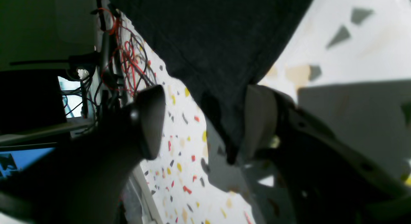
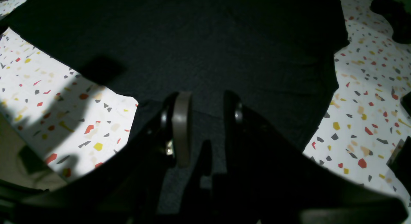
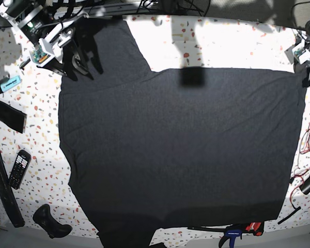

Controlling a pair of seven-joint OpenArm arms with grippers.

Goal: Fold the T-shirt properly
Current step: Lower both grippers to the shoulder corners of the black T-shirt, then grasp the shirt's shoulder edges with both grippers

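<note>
The T-shirt sleeve's outer edge (image 3: pixel 95 25) lies at the back of the table, and my right gripper needs to go to it next and close there.
The dark charcoal T-shirt (image 3: pixel 181 150) lies spread flat over most of the speckled table, plain side up. In the base view my right gripper (image 3: pixel 85 64) is at the back left, over the shirt's sleeve. The right wrist view shows that gripper (image 2: pixel 206 98) with its jaws a narrow way apart above flat fabric (image 2: pixel 205 40), holding nothing. My left gripper (image 3: pixel 306 77) is at the shirt's far right corner. In the left wrist view it (image 1: pixel 205 102) is open, with a hanging corner of the T-shirt (image 1: pixel 218 50) between the fingers, resting against the pale pad (image 1: pixel 260 118).
On the table's left side lie a remote (image 3: pixel 19 168), black strips (image 3: pixel 4 114), a black lump (image 3: pixel 51 222) and a blue item (image 3: pixel 10 82). Clamps (image 3: pixel 237 233) sit at the front edge. Red wires (image 3: pixel 305 150) trail along the right edge.
</note>
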